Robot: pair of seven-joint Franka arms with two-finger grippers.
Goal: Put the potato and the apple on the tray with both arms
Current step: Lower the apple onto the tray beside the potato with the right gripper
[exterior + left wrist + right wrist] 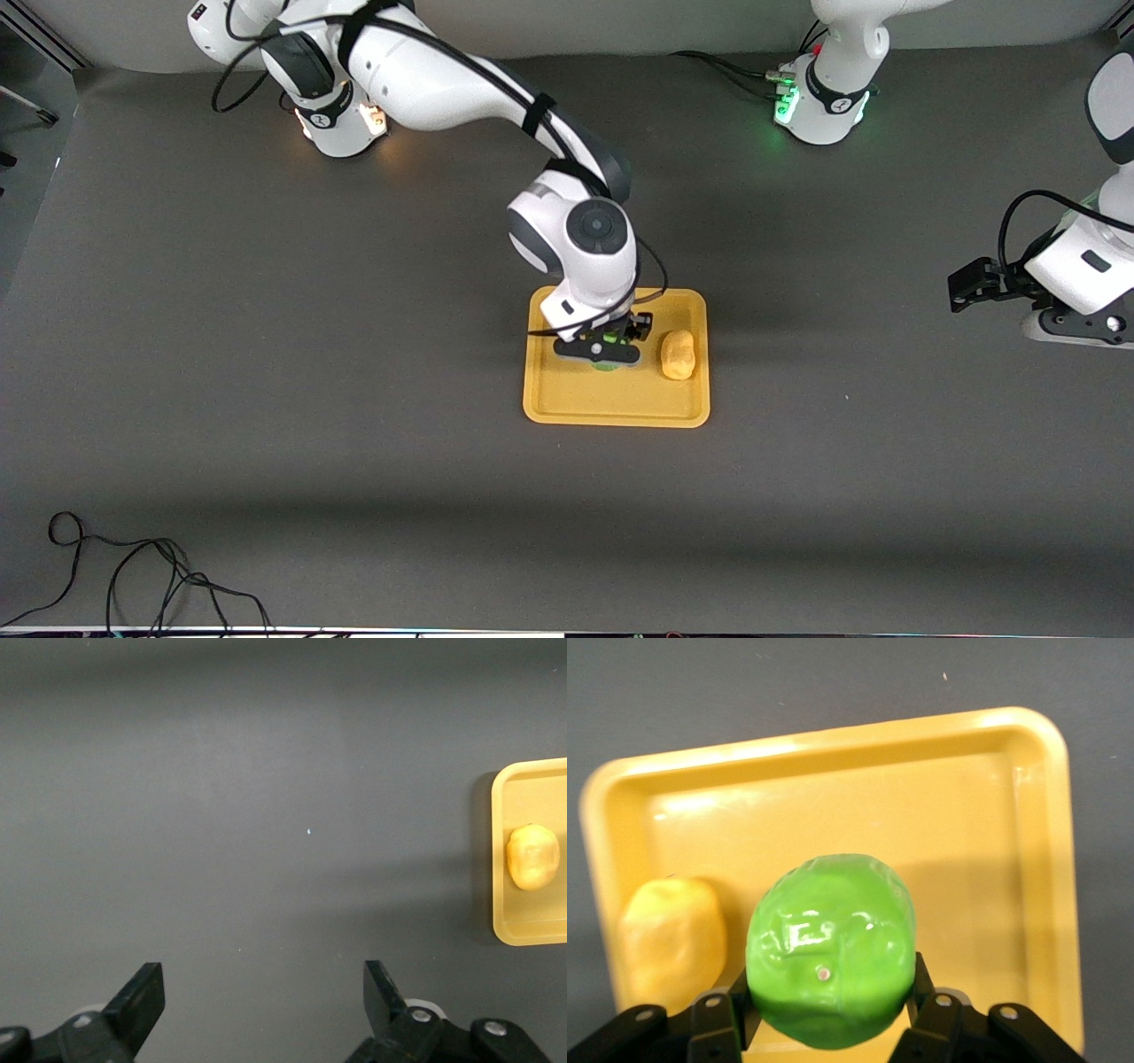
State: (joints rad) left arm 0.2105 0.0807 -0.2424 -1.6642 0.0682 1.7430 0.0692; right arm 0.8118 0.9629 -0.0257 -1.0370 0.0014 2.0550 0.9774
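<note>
Next, my right gripper lets go of the green apple near the middle of the orange-yellow tray (607, 367) (850, 908), next to the yellow-tan potato.
The orange-yellow tray (620, 408) lies at the middle of the table. The yellow-tan potato (678, 354) rests on it, at the side toward the left arm's end. My right gripper (607, 350) is low over the tray, shut on the green apple (608, 364), beside the potato. In the right wrist view the apple (830, 948) sits between the jaws, with the potato (671, 939) and tray (966, 815) below. My left gripper (966, 288) waits open and empty over bare table toward the left arm's end. Its wrist view (264, 992) shows the tray (532, 797) and potato (532, 857).
A dark grey mat (266, 354) covers the table. A loose black cable (133, 567) lies near the table's front edge toward the right arm's end. The arm bases (819, 106) stand along the edge farthest from the front camera.
</note>
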